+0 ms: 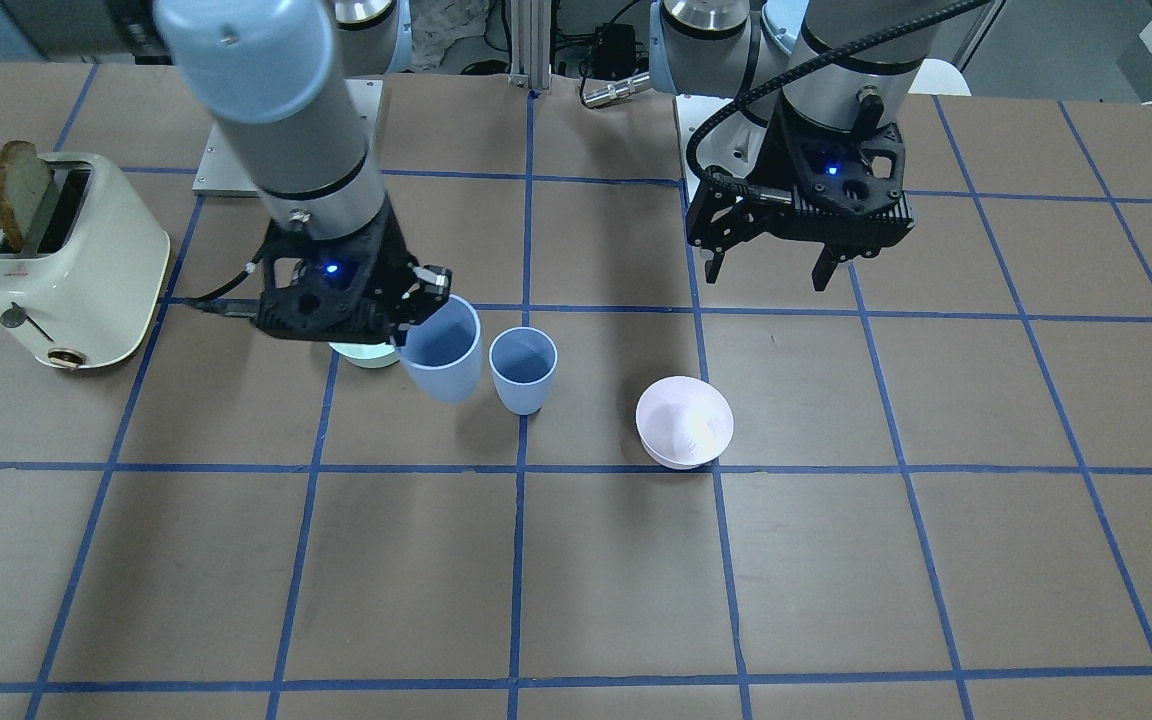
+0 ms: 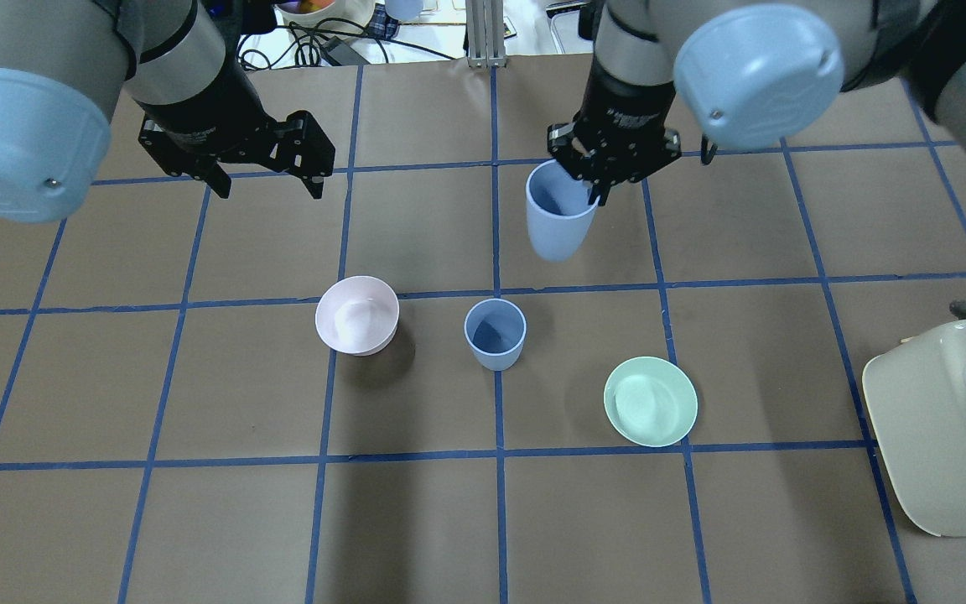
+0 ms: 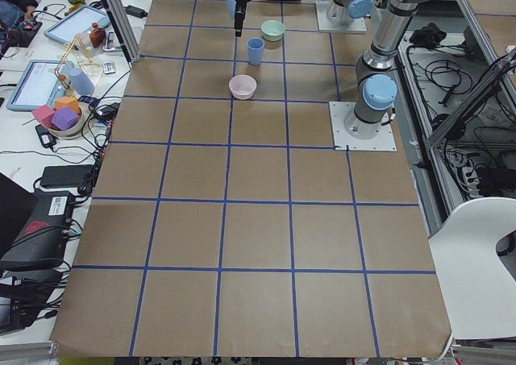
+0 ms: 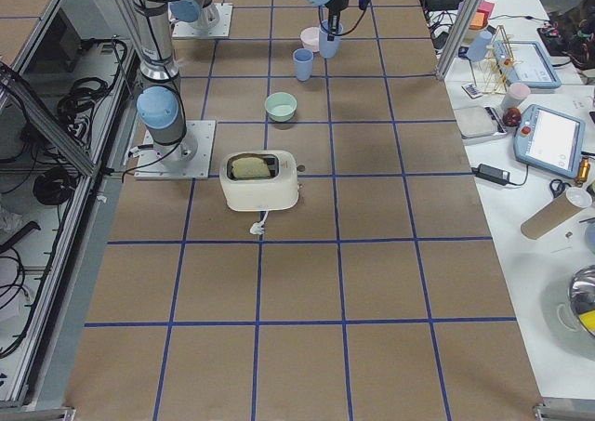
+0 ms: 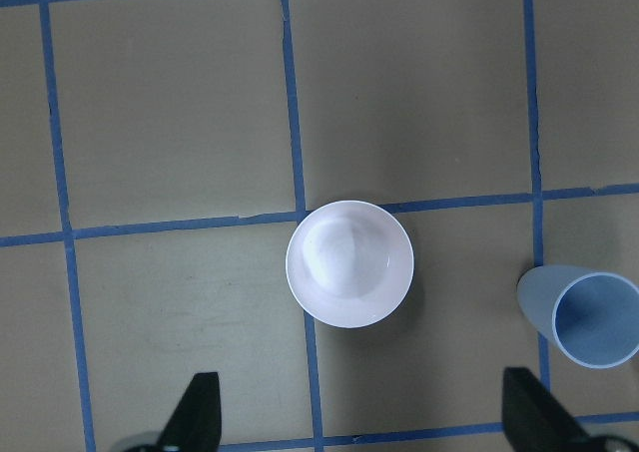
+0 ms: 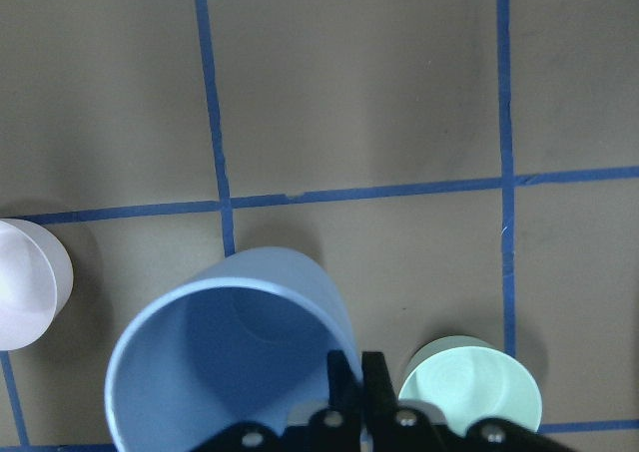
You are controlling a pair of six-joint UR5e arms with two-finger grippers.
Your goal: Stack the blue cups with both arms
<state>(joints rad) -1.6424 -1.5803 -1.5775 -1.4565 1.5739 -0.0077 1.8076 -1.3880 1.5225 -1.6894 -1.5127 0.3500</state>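
The blue cup held in my right gripper needs to be set down by that gripper inside the second blue cup point(image 1: 521, 343) that is standing on the table.
My right gripper point(image 2: 590, 186) is shut on the rim of one blue cup point(image 2: 561, 214) and holds it, slightly tilted, above the table. In the right wrist view the fingers point(image 6: 377, 384) pinch the cup's wall point(image 6: 230, 357). In the front view this cup point(image 1: 443, 350) hangs just beside the second blue cup point(image 1: 523, 370). The second cup point(image 2: 495, 334) stands upright on the table near the middle and also shows in the left wrist view point(image 5: 589, 317). My left gripper point(image 2: 267, 186) is open and empty, hovering above the table back from the pink bowl.
A pale pink bowl point(image 2: 357, 315) sits to the left of the standing cup. A mint-green bowl point(image 2: 651, 401) sits to its right. A cream toaster point(image 1: 66, 265) with a slice of toast stands at the table's right end point(image 2: 944, 436).
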